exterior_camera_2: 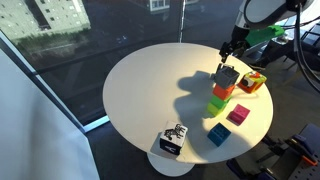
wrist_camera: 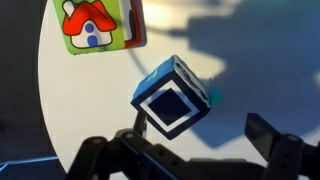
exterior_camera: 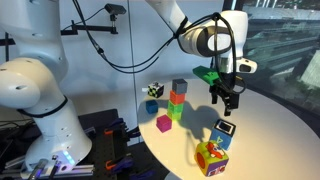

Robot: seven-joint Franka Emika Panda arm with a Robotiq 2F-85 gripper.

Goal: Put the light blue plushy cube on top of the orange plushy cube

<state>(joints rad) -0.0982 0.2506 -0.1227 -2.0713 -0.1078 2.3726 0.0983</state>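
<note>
The light blue plushy cube is below my gripper. My gripper goes down to it next and pinches the cube's top at its dark centre (exterior_camera: 225,127) (wrist_camera: 172,107).
The light blue plushy cube (exterior_camera: 222,133) sits on the round white table (exterior_camera: 270,125). In the wrist view (wrist_camera: 170,104) its upward face has a black frame, a white square and a dark centre. The orange plushy cube (exterior_camera: 211,158) lies beside it nearer the table edge. It shows a house picture on a green face in the wrist view (wrist_camera: 100,25) and also appears in an exterior view (exterior_camera_2: 253,82). My gripper (exterior_camera: 226,102) hangs open and empty above the light blue cube, its fingers (wrist_camera: 199,127) on either side and apart from it.
A stack of small blocks (exterior_camera: 177,100), grey on red on green, stands close by and also shows in an exterior view (exterior_camera_2: 221,91). A magenta block (exterior_camera_2: 238,114), a blue block (exterior_camera_2: 218,133) and a black-and-white cube (exterior_camera_2: 172,140) lie on the table.
</note>
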